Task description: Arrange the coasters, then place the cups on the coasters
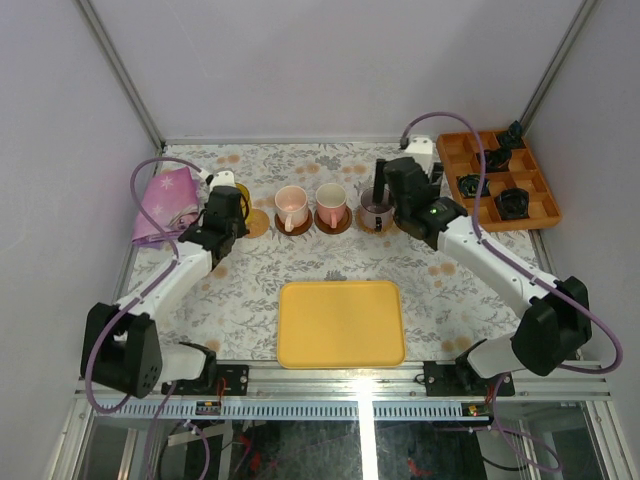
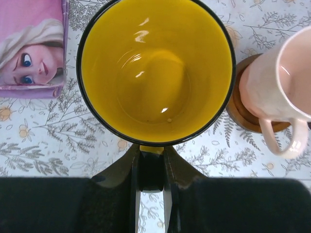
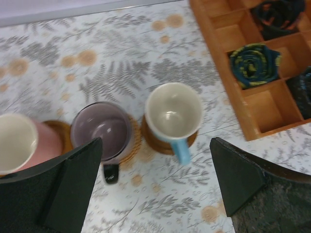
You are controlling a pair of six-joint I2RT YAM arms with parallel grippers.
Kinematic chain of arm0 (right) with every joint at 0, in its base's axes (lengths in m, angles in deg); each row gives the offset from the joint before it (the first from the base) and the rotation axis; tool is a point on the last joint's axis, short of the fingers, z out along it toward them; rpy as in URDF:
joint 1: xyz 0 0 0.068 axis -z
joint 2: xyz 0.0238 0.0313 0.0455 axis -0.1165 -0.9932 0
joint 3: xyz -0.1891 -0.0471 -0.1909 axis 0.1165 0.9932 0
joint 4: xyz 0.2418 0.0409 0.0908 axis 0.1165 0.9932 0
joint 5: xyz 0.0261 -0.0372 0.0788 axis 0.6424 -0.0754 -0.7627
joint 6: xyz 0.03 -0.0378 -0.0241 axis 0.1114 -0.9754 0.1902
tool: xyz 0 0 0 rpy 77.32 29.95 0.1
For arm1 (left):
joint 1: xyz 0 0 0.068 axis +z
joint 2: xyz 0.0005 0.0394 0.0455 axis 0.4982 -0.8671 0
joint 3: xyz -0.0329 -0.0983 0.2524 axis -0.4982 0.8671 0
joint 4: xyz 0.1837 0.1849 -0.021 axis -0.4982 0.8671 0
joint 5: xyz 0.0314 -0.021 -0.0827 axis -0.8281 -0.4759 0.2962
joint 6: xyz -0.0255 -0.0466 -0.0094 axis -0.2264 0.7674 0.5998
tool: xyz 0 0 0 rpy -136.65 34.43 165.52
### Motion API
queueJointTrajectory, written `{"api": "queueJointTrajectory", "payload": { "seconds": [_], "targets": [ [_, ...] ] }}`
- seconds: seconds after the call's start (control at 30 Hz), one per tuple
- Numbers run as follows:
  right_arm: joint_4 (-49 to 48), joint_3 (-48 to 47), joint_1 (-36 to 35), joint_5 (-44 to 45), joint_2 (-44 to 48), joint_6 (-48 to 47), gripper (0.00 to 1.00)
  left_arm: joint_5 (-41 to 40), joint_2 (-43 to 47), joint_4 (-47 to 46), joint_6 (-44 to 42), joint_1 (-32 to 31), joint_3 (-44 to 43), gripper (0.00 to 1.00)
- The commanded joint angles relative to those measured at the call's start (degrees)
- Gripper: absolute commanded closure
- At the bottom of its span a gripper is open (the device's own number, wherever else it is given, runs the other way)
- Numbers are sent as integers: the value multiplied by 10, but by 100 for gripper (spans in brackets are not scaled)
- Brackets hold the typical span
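Note:
The yellow cup will go down on the bare coaster (image 1: 257, 219) beside the pale pink cup, and my left gripper needs to set it there. The yellow cup is now just beside that coaster.
My left gripper (image 2: 151, 154) is shut on the handle of the yellow cup (image 2: 158, 73), which fills the left wrist view; no coaster shows under it. From above, the gripper (image 1: 230, 207) and yellow cup (image 1: 243, 193) sit just left of a bare coaster (image 1: 257, 223). A pale pink cup (image 1: 291, 207), a pink cup (image 1: 331, 203) and a grey-purple cup (image 1: 377, 210) each stand on a coaster. My right gripper (image 3: 156, 141) hangs open over the light blue cup (image 3: 174, 114), which stands on a dark coaster (image 3: 154, 141) beside the grey-purple cup (image 3: 102, 130).
An orange compartment box (image 1: 545, 212) with small dark objects stands at the back right, close to the right arm. A flat yellow tray (image 1: 340, 322) lies near the front middle. A pink pouch (image 1: 165, 205) with a cartoon face lies at the left edge.

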Motion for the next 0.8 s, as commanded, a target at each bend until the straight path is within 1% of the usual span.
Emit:
{"api": "queueJointTrajectory", "payload": {
  "seconds": [0.0, 0.23, 0.77],
  "targets": [
    [-23, -23, 47, -17, -5, 3, 0, 39, -30, -139, -31, 16, -22, 100],
    [-28, -27, 67, -26, -26, 1, 0, 55, -79, -198, -41, 18, -17, 100],
    [-16, -21, 69, -37, -25, 22, 0, 65, -99, -204, -38, 18, 15, 100]
  ]
}}
